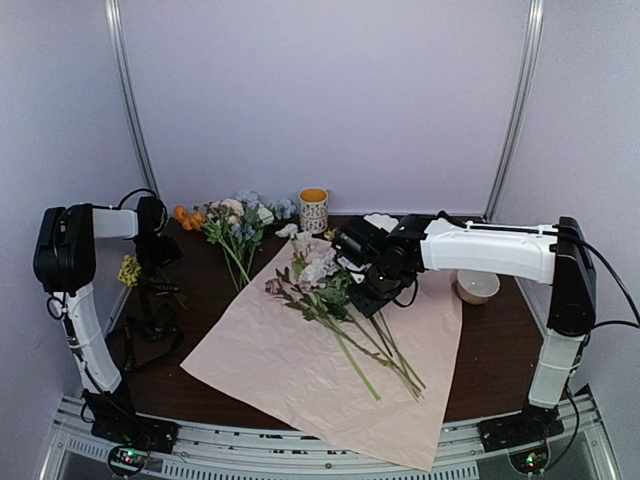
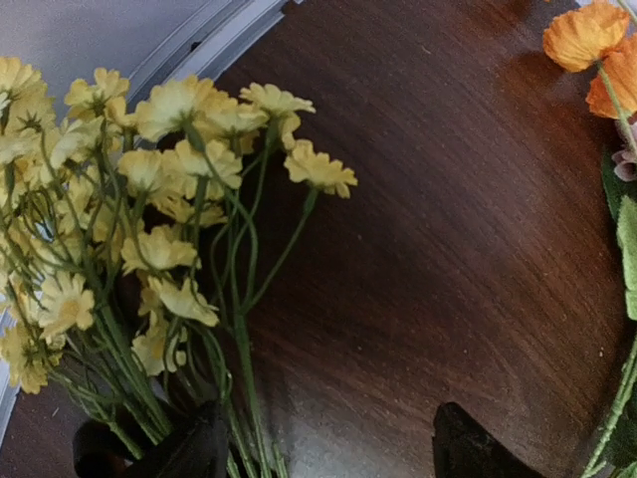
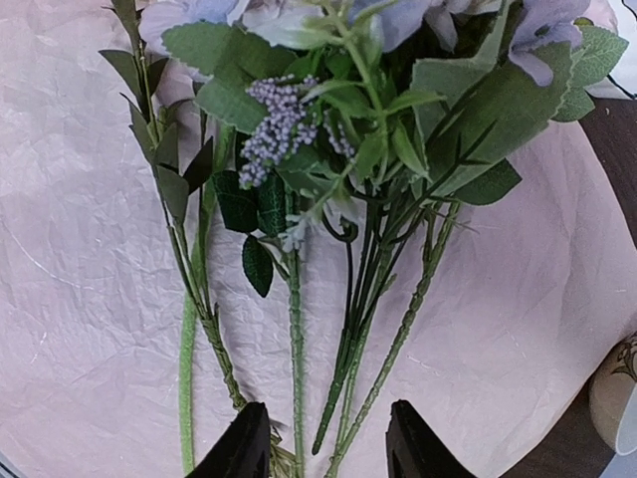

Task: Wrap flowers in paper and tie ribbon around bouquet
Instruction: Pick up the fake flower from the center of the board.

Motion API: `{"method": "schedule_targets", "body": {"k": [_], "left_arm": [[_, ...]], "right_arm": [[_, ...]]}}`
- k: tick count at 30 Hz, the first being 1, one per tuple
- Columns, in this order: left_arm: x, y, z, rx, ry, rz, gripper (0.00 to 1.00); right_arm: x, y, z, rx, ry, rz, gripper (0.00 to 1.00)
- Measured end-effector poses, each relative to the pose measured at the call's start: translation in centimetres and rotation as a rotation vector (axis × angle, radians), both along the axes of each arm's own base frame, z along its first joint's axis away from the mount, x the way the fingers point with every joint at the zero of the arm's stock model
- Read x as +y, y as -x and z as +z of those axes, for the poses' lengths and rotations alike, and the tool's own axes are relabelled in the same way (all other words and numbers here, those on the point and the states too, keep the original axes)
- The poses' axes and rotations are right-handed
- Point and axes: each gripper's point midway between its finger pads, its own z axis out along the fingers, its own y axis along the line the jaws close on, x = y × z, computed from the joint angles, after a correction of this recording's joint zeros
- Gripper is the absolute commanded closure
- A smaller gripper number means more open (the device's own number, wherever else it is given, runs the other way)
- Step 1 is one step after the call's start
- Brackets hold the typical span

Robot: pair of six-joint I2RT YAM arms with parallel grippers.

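My left gripper will grip their lower ends [image 1: 174, 294], as the yellow flowers' stems lie on either side of its finger, and then hand them to my right gripper.
The pink paper [image 1: 270, 350] lies flat in the middle of the table. Several flowers [image 1: 318, 270] rest on it, their green stems [image 3: 299, 329] fanning toward the front right. My right gripper [image 3: 328, 448] hovers over those stems, open, with a few stems lying loose between its fingers. My left gripper [image 2: 333, 453] is open at the far left over a yellow sprig [image 2: 149, 229], whose stalks run just inside the left finger. A black floppy band that may be the ribbon [image 1: 150, 330] lies beside the left arm. No wrapped bouquet shows.
More loose flowers [image 1: 235, 225], with orange blooms [image 2: 597, 50] among them, lie at the back left. A patterned mug [image 1: 313, 210] stands at the back centre. A small white bowl [image 1: 477, 286] sits right of the paper, under the right arm.
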Motion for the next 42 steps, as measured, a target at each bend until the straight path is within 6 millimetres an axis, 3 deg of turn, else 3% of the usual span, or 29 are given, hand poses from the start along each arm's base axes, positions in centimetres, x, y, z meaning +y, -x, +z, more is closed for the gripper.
{"method": "schedule_targets", "body": {"k": [5,11,18,24,27,32,38,42], "left_arm": [[0.8,-0.4,-1.2,0.040,0.027,0.032,0.25],[0.8,-0.9,-0.5,0.086,0.019,0.046,0.23],[-1.9,2.7,-1.5,0.226,-0.094,-0.026,0.22],[-2.8,4.4,-1.7,0.299,-0.149,-0.065,0.44],[-4.4,4.8,-2.0,0.305,-0.121,-0.091,0.58],[-7.2,5.9,-2.9,0.316,-0.073,-0.154,0.73],[-10.2,8.4,-3.0,0.316,-0.039,-0.245,0.70],[-13.4,9.4,-1.8,0.292,-0.050,-0.352,0.54]], "right_arm": [[-0.4,-0.1,0.1,-0.012,0.020,0.002,0.60],[-1.1,-0.1,0.6,-0.038,0.045,0.020,0.60],[-2.4,0.1,1.4,-0.078,0.072,0.044,0.60],[-3.2,0.3,1.4,-0.094,0.101,0.075,0.61],[-3.6,0.4,1.7,-0.108,0.107,0.079,0.61],[-4.7,0.8,2.5,-0.138,0.100,0.079,0.61],[-5.5,1.1,2.8,-0.155,0.105,0.080,0.61],[-5.7,1.2,2.5,-0.154,0.114,0.082,0.61]]}}
